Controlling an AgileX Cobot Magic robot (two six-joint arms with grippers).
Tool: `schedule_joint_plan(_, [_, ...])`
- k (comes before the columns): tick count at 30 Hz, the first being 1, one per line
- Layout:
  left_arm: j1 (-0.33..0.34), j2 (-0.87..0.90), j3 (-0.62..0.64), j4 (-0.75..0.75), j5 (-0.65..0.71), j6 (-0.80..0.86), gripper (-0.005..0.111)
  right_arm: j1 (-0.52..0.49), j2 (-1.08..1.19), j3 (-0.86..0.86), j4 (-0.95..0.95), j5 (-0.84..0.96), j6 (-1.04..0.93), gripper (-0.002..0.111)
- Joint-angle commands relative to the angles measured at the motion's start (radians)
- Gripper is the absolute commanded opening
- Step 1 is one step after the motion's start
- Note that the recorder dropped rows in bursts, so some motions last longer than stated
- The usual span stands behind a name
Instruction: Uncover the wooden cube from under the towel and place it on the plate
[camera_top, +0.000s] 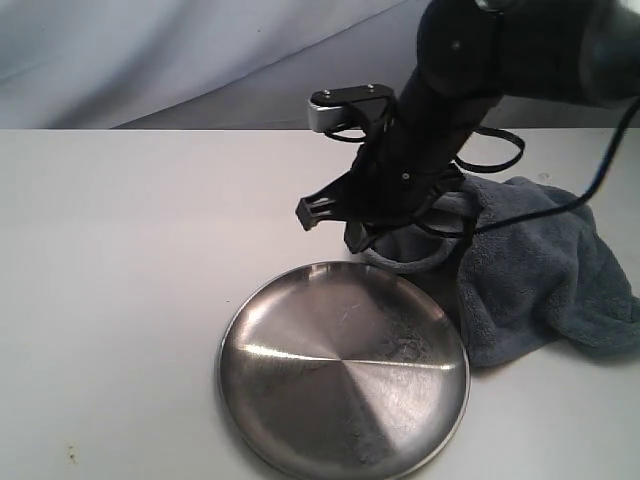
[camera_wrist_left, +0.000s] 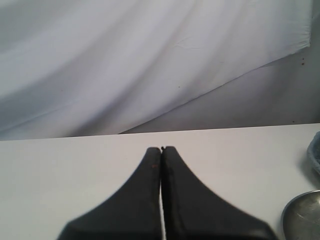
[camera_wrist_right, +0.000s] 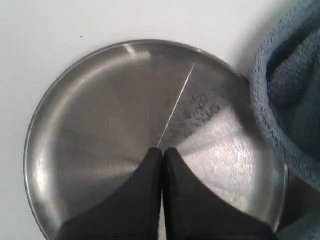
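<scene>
My right gripper is going to close on the middle fold (camera_top: 488, 238) of the grey-blue towel, beside the dark gap behind the plate, to uncover the wooden cube.
The steel plate (camera_top: 300, 400) lies near the table's front edge, with nothing on it. Behind it and to the right, the grey-blue towel (camera_top: 540, 280) sits bunched up. The wooden cube is hidden. My right gripper (camera_top: 352, 238) hangs over the plate's far edge, next to the towel. In the right wrist view the gripper (camera_wrist_right: 162, 149) is shut and holds nothing, above the plate (camera_wrist_right: 100, 100), and the towel (camera_wrist_right: 290, 100) is beside it. My left gripper (camera_wrist_left: 161, 148) is shut and empty over bare table. The plate's rim (camera_wrist_left: 302, 215) and a bit of towel (camera_wrist_left: 316, 150) show at that view's edge.
The white table (camera_top: 120, 250) stretches left of the plate. A pale cloth backdrop (camera_top: 150, 60) hangs behind the table's far edge. A black cable (camera_top: 600, 170) loops from the right arm over the towel.
</scene>
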Motion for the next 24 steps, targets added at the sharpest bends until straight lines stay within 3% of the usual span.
schedule_joint_plan(1, [0.002,-0.004,0.004,-0.002,-0.011,-0.003,0.0,-0.004,-0.131,0.186,-0.066,-0.084,0.046,0.0])
schedule_joint_plan(6, [0.002,-0.004,0.004,-0.002,-0.011,-0.003,0.0,-0.027,-0.263,0.367,-0.196,-0.165,0.159,0.0])
schedule_joint_plan(11, [0.002,-0.004,0.004,-0.002,-0.011,-0.003,0.0,-0.15,-0.35,0.486,-0.222,-0.178,0.174,0.0])
schedule_joint_plan(19, [0.002,-0.004,0.004,-0.002,-0.011,-0.003,0.0,-0.382,-0.406,0.529,-0.245,-0.259,0.156,0.0])
schedule_joint_plan(24, [0.002,-0.004,0.004,-0.002,-0.011,-0.003,0.0,-0.456,-0.397,0.529,-0.256,-0.371,0.156,0.0])
